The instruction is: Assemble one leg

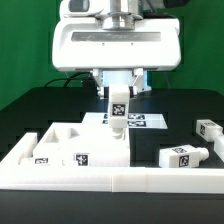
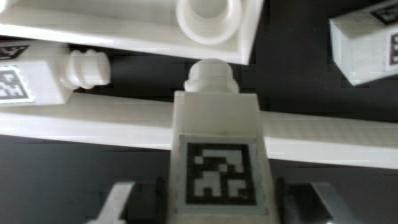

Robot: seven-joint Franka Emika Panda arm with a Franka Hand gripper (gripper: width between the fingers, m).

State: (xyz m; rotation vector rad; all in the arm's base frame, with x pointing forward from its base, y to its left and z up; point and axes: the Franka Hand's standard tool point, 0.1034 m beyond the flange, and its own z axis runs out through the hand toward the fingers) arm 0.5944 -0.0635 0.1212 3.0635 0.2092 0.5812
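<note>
Next, I release the white leg standing upright in the white panel's corner socket (image 1: 111, 146) (image 2: 210, 16) nearest the loose legs.
My gripper (image 1: 118, 96) is shut on a white leg (image 1: 118, 112) with a black-and-white tag. It holds the leg upright, rounded tip down, just above the far right part of the large white tagged panel (image 1: 60, 150). In the wrist view the held leg (image 2: 217, 120) runs between my fingers (image 2: 135, 204), and its tip hangs over the panel's edge (image 2: 107, 108). I cannot tell whether the tip touches the panel.
Two more legs lie on the black table at the exterior view's right (image 1: 183, 157) (image 1: 208, 130). The wrist view shows one leg with a threaded tip (image 2: 45, 75) and another (image 2: 365, 45). The marker board (image 1: 145, 121) lies behind the held leg.
</note>
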